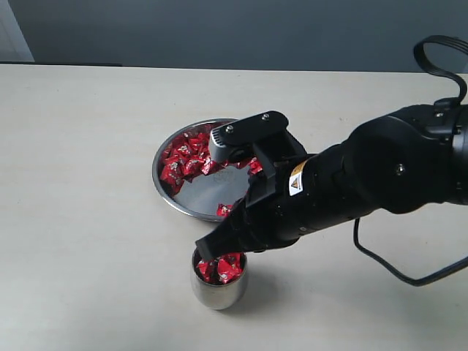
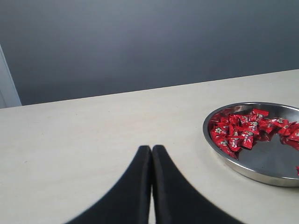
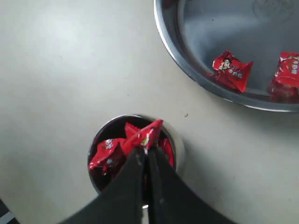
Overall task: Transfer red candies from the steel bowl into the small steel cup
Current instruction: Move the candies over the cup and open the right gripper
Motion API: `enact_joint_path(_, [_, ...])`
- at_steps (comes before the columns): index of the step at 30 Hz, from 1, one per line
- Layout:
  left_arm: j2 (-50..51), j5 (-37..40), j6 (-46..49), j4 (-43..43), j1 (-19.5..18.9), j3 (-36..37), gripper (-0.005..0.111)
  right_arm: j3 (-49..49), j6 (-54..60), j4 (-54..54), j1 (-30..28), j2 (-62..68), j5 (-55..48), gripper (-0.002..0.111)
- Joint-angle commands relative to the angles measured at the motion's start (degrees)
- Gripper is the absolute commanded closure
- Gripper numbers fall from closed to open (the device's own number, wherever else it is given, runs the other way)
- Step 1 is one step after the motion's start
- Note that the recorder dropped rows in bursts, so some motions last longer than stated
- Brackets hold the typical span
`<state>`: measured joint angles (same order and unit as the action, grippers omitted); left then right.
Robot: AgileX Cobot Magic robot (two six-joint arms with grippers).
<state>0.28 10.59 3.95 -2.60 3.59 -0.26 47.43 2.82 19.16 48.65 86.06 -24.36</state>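
My right gripper needs to let go of the red candy on top of the candies piled inside the small steel cup [image 1: 221,271] [image 3: 128,151].
The steel bowl [image 1: 212,191] sits mid-table with red candies [image 1: 186,157] heaped on its far left side and a few loose ones near its rim. The small steel cup [image 1: 218,291] stands in front of it, holding several candies [image 1: 225,269]. My right gripper [image 1: 207,252] hangs just over the cup's mouth. In the right wrist view it [image 3: 146,151] is shut on a red candy [image 3: 147,133] above the cup [image 3: 180,149]. My left gripper [image 2: 152,149] is shut with nothing in it, off to the side of the bowl [image 2: 261,163].
The pale table [image 1: 80,205] stretches bare to the left of the bowl and cup. A grey wall [image 1: 219,29] runs behind the table's far edge. A black cable [image 1: 395,270] hangs in a loop from my right arm.
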Motion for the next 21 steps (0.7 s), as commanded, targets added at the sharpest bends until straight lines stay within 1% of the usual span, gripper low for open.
enact_joint_path(1, [-0.3, -0.2, 0.0, -0.1, 0.0, 0.3, 0.105, -0.2, 0.2, 0.9, 0.1, -0.5, -1.6, 0.109])
enact_joint_path(6, [-0.3, -0.2, 0.0, -0.1, 0.0, 0.3, 0.105, -0.2, 0.4, 1.1, 0.4, -0.5, -2.5, 0.109])
enact_joint_path(13, [-0.3, -0.2, 0.0, -0.1, 0.0, 0.3, 0.105, -0.2, 2.3, 1.9, 3.4, -0.5, -0.9, 0.109])
enact_joint_path(21, [-0.3, -0.2, 0.0, -0.1, 0.0, 0.3, 0.105, -0.2, 2.3, 1.7, 3.4, -0.3, 1.1, 0.109])
